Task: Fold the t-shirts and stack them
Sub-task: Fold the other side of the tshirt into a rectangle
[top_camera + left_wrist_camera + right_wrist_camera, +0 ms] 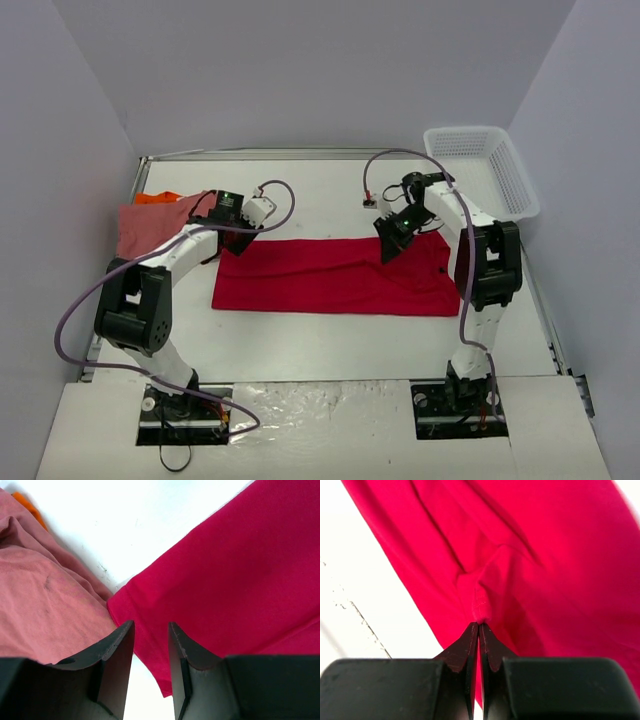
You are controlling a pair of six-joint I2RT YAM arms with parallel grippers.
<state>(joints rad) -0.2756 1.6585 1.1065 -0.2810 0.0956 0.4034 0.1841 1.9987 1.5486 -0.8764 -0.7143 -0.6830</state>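
Note:
The fold of the red t-shirt in my right gripper is short of the t-shirt's basket-side end, so that gripper should open and grab again closer to that end [428, 268].
A bright red t-shirt [330, 275] lies folded into a long band across the middle of the table. My right gripper [388, 245] is at its far edge, right of centre, shut on a pinched fold of the red t-shirt's hem [481, 605]. My left gripper [238, 240] hovers open over the red t-shirt's far left corner [145, 610], with bare table showing between its fingers [120, 650]. A salmon pink t-shirt [150, 225] lies at the far left, touching that corner [40, 600]. An orange t-shirt [158, 197] peeks out from behind the pink one [30, 507].
A white mesh basket [480, 165] stands at the far right corner of the table. Purple cables loop from both arms over the table. Grey walls close in the table on three sides.

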